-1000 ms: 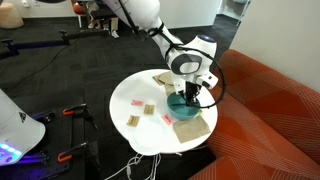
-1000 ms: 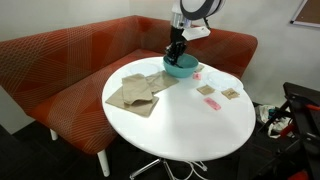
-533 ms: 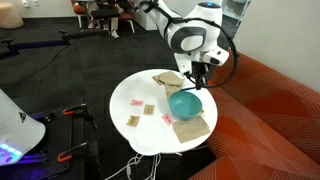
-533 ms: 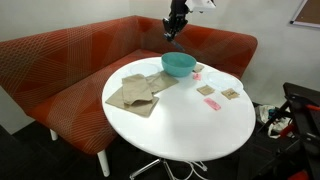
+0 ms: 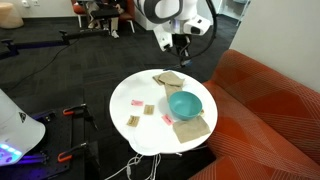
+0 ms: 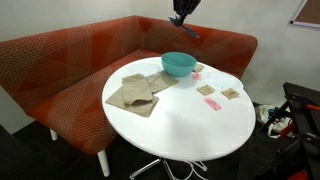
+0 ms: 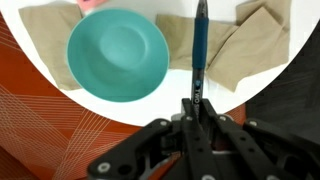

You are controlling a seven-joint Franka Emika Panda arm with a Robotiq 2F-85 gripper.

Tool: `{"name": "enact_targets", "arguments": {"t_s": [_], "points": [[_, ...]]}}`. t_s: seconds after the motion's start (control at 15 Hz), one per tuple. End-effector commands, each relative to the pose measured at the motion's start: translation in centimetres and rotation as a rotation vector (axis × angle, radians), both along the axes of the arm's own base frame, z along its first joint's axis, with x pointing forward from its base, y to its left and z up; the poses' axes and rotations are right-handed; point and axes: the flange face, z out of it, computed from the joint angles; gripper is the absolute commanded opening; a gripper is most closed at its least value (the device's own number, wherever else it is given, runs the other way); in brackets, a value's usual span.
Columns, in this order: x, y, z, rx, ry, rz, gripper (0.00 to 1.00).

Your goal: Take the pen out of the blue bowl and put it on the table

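Observation:
Next, my gripper releases the pen between the table's rim and the pink packet [image 5: 135, 91] farthest from the blue bowl. The pen is now raised well above the table.
The blue bowl [image 5: 186, 105] is a teal round bowl on the white round table [image 5: 135, 104], near the sofa side; it also shows in the other exterior view [image 6: 178, 64] and in the wrist view [image 7: 117, 54], where it looks empty. My gripper [image 5: 182, 43] is raised well above the table and is shut on the pen [image 7: 199, 45], a dark blue pen that sticks out sideways from the fingers [image 7: 194, 98]. In the other exterior view the gripper [image 6: 185, 20] is at the top edge, with the pen [image 6: 189, 30] slanting below it.
Brown paper napkins [image 6: 135, 92] lie on the table beside the bowl, and more lie under it [image 5: 192, 127]. Small pink and tan packets [image 6: 212, 96] are scattered on the tabletop. The orange-red ribbed sofa [image 6: 70, 60] wraps around the table.
The gripper has risen from inside the bowl to high above the table, taking the pen with it. The bowl is left empty and has not moved.

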Motion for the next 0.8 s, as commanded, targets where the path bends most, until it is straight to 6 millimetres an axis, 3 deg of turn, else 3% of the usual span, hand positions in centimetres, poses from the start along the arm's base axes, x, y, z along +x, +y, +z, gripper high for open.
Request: {"name": "enact_targets", "arguments": {"t_s": [0.0,0.4,0.73], "points": [[-5.7,3.9,0.1,0.015,0.02,0.092,0.03],[-11.8,9.6,-5.1,-0.003,0.152,0.2,0.03],[-14.1,11.8,-10.3,-0.024,0.209,0.237,0.03]]}}
